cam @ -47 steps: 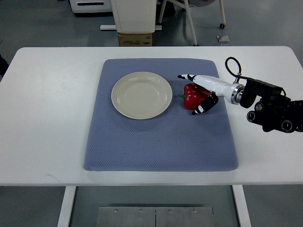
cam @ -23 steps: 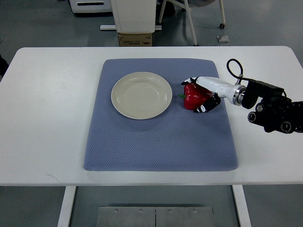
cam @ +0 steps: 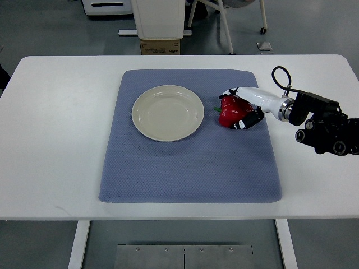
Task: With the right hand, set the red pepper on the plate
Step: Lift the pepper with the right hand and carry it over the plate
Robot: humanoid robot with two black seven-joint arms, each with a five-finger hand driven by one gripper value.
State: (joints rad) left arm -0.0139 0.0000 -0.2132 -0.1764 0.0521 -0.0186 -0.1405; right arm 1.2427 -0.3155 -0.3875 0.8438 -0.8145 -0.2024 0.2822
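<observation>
Next, my right gripper lets go of the red pepper near the middle of the empty cream plate (cam: 176, 112).
A red pepper (cam: 230, 111) with a green stem sits on the blue-grey mat (cam: 190, 162), just right of the cream plate (cam: 168, 112). My right hand (cam: 240, 109) comes in from the right edge and is shut on the pepper, with white fingers over its top and dark fingertips (cam: 242, 123) curled under its near side. The plate holds nothing. The left arm does not show.
The mat lies on a white table (cam: 56, 140). The right arm's black wrist unit and cable (cam: 322, 126) hang over the table's right side. A cardboard box (cam: 161, 46) and chair legs stand on the floor beyond the far edge.
The right hand's fingers have closed from spread around the pepper to wrapped on it. The pepper and hand have shifted slightly up and right.
</observation>
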